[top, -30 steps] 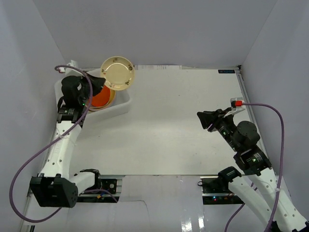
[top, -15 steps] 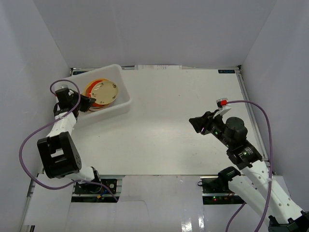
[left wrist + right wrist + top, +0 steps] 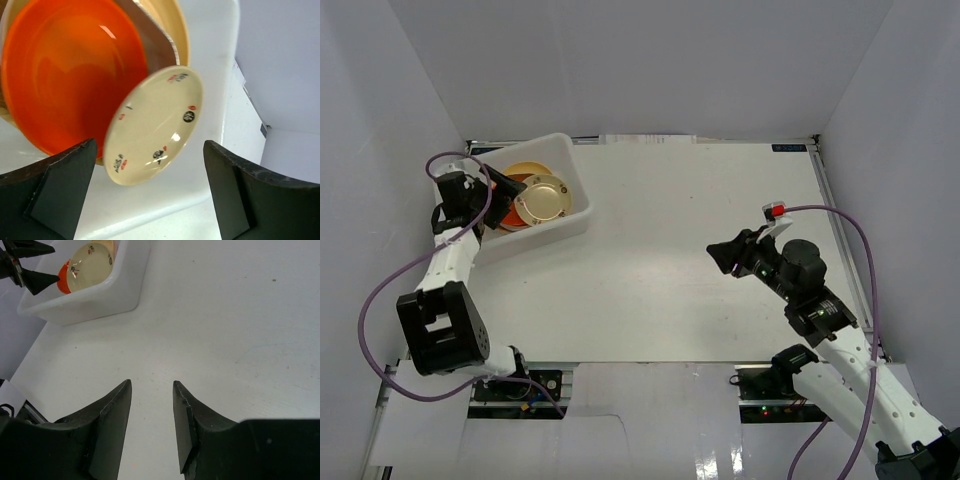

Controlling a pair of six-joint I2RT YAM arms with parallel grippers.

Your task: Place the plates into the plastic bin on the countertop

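Note:
Next, my left gripper takes the cream plate's rim (image 3: 106,144) and pulls it over the orange plate, because the cream plate sits crooked on the orange plate's edge.
The plastic bin (image 3: 558,228) stands at the countertop's (image 3: 690,200) far left corner. Inside it a cream plate (image 3: 542,198) with small marks leans tilted on an orange plate (image 3: 507,213). The left wrist view shows that cream plate (image 3: 155,125) free of both fingers, resting against the orange plate (image 3: 65,75), with a brown plate's edge (image 3: 156,42) and a beige plate (image 3: 178,30) behind. My left gripper (image 3: 503,193) hangs over the bin's left side, open wide with nothing in it. My right gripper (image 3: 725,255) hovers open over bare countertop, holding nothing.
White walls enclose the countertop on three sides. The bin's white wall (image 3: 220,75) rises just beyond the plates. In the right wrist view the bin (image 3: 107,297) lies far ahead at the upper left, with bare surface (image 3: 225,315) in between.
My left gripper lowered the cream plate into the bin, then opened and let it go onto the orange plate. The right arm shifted slightly left.

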